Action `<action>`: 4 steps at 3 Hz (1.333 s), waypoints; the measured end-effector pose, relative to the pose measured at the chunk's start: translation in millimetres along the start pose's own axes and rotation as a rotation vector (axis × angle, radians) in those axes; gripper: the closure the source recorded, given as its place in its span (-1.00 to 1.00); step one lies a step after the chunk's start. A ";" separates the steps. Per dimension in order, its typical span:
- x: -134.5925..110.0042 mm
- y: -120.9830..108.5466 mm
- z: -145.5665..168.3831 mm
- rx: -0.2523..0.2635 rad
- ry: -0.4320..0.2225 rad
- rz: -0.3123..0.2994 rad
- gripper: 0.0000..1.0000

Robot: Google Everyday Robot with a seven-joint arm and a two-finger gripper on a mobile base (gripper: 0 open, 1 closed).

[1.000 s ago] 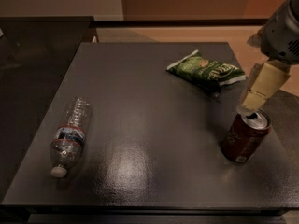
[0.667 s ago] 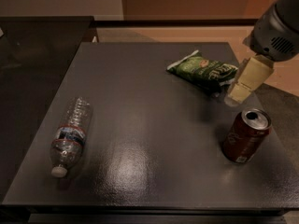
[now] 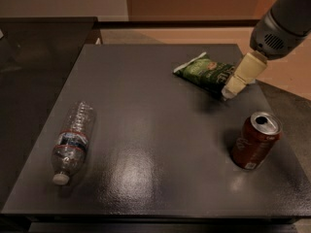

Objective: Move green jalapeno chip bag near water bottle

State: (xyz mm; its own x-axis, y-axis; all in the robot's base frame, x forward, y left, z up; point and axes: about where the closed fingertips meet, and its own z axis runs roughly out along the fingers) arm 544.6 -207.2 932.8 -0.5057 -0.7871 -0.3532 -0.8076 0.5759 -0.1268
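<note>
The green jalapeno chip bag's end (image 3: 228,74) points away from the water bottle. My gripper needs to close on that end.
The green jalapeno chip bag (image 3: 206,73) lies flat at the far right of the dark table (image 3: 155,125). The water bottle (image 3: 72,142) lies on its side near the table's front left, cap toward the front. My gripper (image 3: 232,88) comes down from the upper right; its cream fingers hang over the bag's right end and hide that end. I cannot tell whether it touches the bag.
A red-brown soda can (image 3: 255,141) stands upright at the front right, close below the gripper. A darker counter (image 3: 39,38) adjoins the table on the left. The table's right edge runs just past the bag and can.
The gripper has moved left and toward the back, from above the soda can to the right end of the chip bag. Bag, can and bottle have not moved.
</note>
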 end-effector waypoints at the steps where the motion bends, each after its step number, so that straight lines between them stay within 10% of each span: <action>1: -4.5 -24.8 26.2 0.026 0.021 0.070 -1.00; 4: -10.5 -79.0 85.1 0.071 0.030 0.145 -1.00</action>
State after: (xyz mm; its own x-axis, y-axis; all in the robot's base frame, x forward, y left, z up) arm 639.5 -225.6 867.6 -0.6253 -0.6998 -0.3453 -0.7022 0.6976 -0.1422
